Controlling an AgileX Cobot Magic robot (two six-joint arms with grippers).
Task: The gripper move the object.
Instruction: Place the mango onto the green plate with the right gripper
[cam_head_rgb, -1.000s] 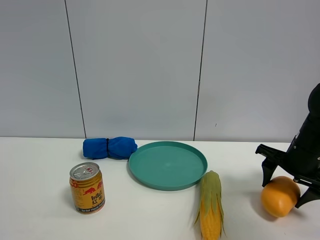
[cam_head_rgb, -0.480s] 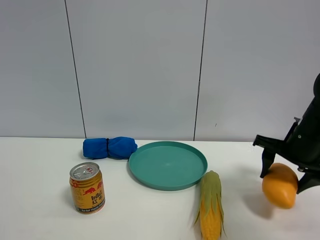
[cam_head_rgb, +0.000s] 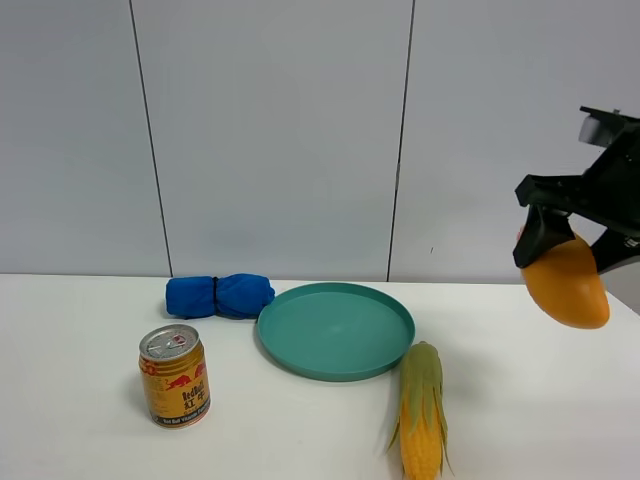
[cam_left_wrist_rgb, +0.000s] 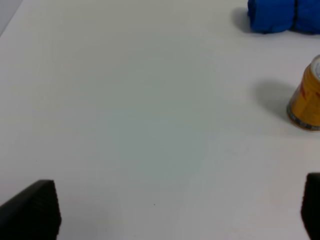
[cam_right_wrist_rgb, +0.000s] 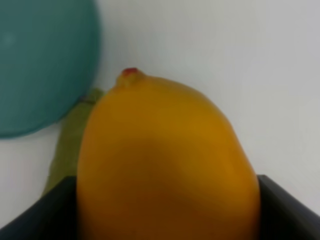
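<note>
I should bring the orange-yellow mango, now held high above the table, to the middle of the teal plate (cam_head_rgb: 336, 318) with my right gripper, and I should let go of it there.
My right gripper (cam_head_rgb: 572, 240) is shut on the orange-yellow mango (cam_head_rgb: 568, 283) and holds it high above the table at the far right of the exterior view. In the right wrist view the mango (cam_right_wrist_rgb: 167, 162) fills the space between the black jaws. My left gripper (cam_left_wrist_rgb: 180, 210) is open and empty over bare white table; only its two black fingertips (cam_left_wrist_rgb: 35, 207) show. The left arm is out of the exterior view.
A teal plate (cam_head_rgb: 336, 329) sits mid-table, also in the right wrist view (cam_right_wrist_rgb: 45, 65). A corn cob with green husk (cam_head_rgb: 422, 421) lies to its right front. A gold drink can (cam_head_rgb: 175, 376) stands front left, a blue rolled cloth (cam_head_rgb: 220, 295) behind it.
My right gripper has lifted the mango from the table to well above it, moving up at the right edge. Nothing else has moved.
</note>
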